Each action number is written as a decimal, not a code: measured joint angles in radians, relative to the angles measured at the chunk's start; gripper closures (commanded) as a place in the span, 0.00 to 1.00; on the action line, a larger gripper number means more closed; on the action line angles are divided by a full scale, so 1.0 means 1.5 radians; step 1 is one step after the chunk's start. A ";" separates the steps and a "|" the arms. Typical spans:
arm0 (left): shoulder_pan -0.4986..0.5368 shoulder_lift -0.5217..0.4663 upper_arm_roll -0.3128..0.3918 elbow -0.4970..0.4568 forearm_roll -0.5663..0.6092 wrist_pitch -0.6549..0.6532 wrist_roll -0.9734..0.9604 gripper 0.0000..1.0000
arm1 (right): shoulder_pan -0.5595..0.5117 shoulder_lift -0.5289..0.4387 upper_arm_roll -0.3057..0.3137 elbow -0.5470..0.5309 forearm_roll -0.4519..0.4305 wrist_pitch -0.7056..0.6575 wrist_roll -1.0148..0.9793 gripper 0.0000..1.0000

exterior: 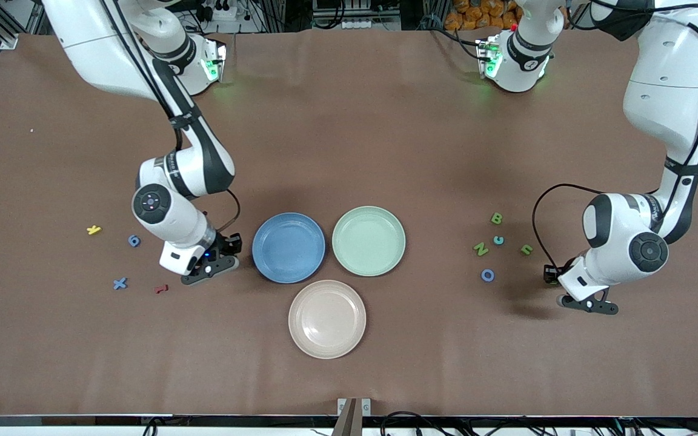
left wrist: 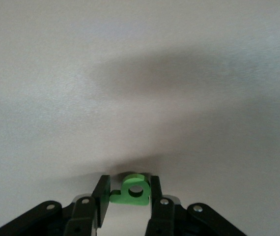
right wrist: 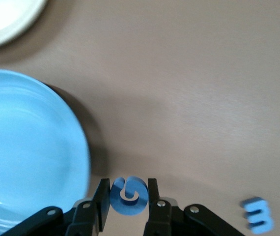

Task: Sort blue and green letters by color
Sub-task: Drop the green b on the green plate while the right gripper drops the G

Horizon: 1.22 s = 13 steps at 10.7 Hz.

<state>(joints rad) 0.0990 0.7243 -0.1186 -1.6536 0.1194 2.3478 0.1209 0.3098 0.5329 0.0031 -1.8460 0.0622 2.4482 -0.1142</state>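
My left gripper has the green lowercase b. It will let go of it on the side of the green plate [exterior: 388,229] facing the green capital B.
My right gripper [exterior: 229,244] is low over the table beside the blue plate [exterior: 288,247], shut on a blue G [right wrist: 127,195]. A blue E [right wrist: 257,215] lies on the table close by. A blue 6 [exterior: 134,240] and a blue X [exterior: 120,283] lie toward the right arm's end. My left gripper [exterior: 551,274] is low over bare table, shut on a green lowercase b. A green B [exterior: 496,218], N [exterior: 480,248] and U [exterior: 526,249] lie between it and the green plate [exterior: 368,240].
A beige plate [exterior: 327,318] sits nearer the front camera than the other two plates. A yellow letter [exterior: 94,229] and a dark red one [exterior: 161,289] lie by the 6 and X. A teal letter [exterior: 498,240] and a blue ring [exterior: 488,275] lie among the green letters.
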 measured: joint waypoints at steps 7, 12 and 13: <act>-0.061 -0.093 -0.077 0.013 -0.005 -0.128 -0.060 1.00 | 0.097 0.072 0.001 0.116 0.015 -0.054 0.222 1.00; -0.160 -0.089 -0.131 0.032 -0.006 -0.157 -0.229 1.00 | 0.118 0.084 0.000 0.127 0.016 -0.086 0.317 0.00; -0.187 -0.080 -0.131 0.037 -0.006 -0.157 -0.285 1.00 | 0.118 0.084 0.000 0.133 0.016 -0.105 0.322 0.00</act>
<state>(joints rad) -0.1812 0.6044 -0.3154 -1.5974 0.1112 2.1125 -0.3062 0.4871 0.6585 0.0025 -1.6460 0.0856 2.2908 0.3695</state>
